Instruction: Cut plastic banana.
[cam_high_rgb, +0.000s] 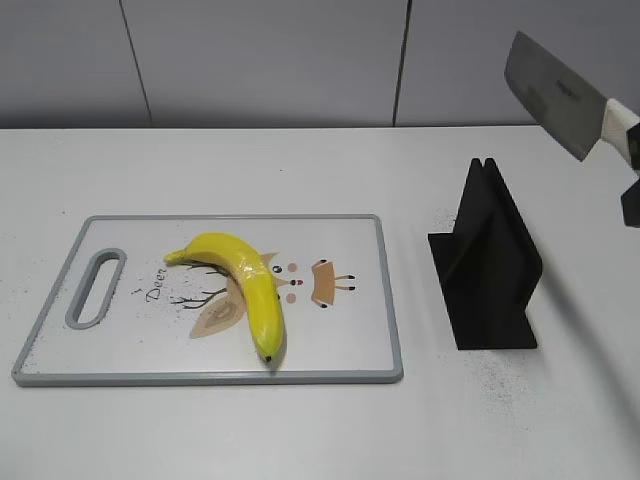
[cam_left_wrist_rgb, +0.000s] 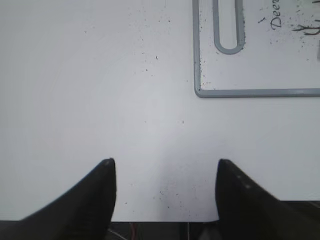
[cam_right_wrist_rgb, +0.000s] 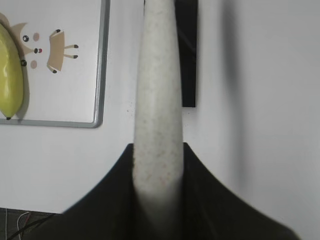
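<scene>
I should use my right gripper to set the cleaver down in the slot (cam_high_rgb: 508, 212) between the upright plates of the black knife stand. The cleaver is now held high above the stand.
A yellow plastic banana (cam_high_rgb: 245, 287) lies on the white cutting board (cam_high_rgb: 330, 340) with a grey rim and a deer drawing. Part of it shows in the right wrist view (cam_right_wrist_rgb: 11, 80). My right gripper (cam_right_wrist_rgb: 157, 150) is shut on the speckled white handle (cam_right_wrist_rgb: 157, 100) of a cleaver. The cleaver's grey blade (cam_high_rgb: 550, 92) is held high at the upper right, above and right of the black knife stand (cam_high_rgb: 487, 260). My left gripper (cam_left_wrist_rgb: 165, 165) is open and empty over bare table, near the front left corner of the board (cam_left_wrist_rgb: 200, 92).
The black knife stand stands right of the board and also shows in the right wrist view (cam_right_wrist_rgb: 188, 55). The board has a handle slot (cam_high_rgb: 96, 288) at its left end. A grey wall runs along the back of the white table (cam_high_rgb: 300, 430).
</scene>
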